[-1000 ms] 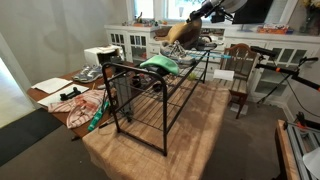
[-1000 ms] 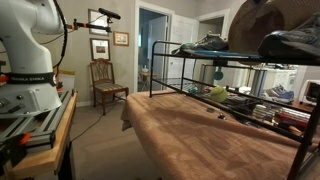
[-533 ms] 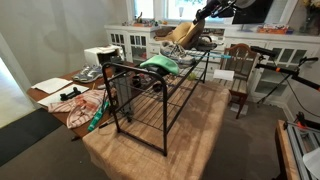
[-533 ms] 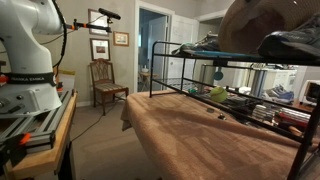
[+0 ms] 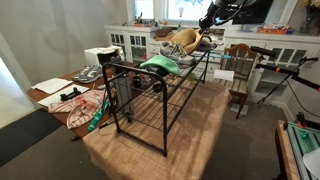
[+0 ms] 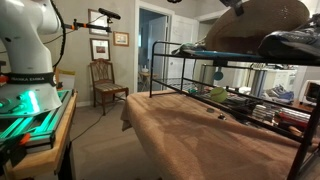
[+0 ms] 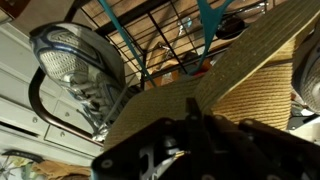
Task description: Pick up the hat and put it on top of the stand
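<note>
Next, my gripper releases the hat on the shoes at the far end of the black wire stand (image 5: 196, 45).
The tan straw hat (image 5: 183, 40) lies over the far end of the black wire stand (image 5: 148, 97), its brim spread above a grey sneaker (image 7: 75, 65). In the other exterior view the hat (image 6: 262, 20) sits high over the stand's top rail (image 6: 175, 48). My gripper (image 5: 208, 20) is at the hat's far edge, reaching down from above. In the wrist view my gripper (image 7: 203, 128) looks shut on the hat's brim (image 7: 235, 65), with the woven straw running between the dark fingers.
A green rounded item (image 5: 160, 65) and shoes (image 6: 205, 42) rest on the stand's top. White cabinets (image 5: 135, 40) stand behind, a wooden chair (image 5: 240, 70) beside the stand, and papers and cloth (image 5: 75, 100) on the wooden table. Another chair (image 6: 104, 78) stands by the wall.
The hat has come down from hanging tilted under the gripper to lying flatter over the far end of the stand. The arm moved down with it.
</note>
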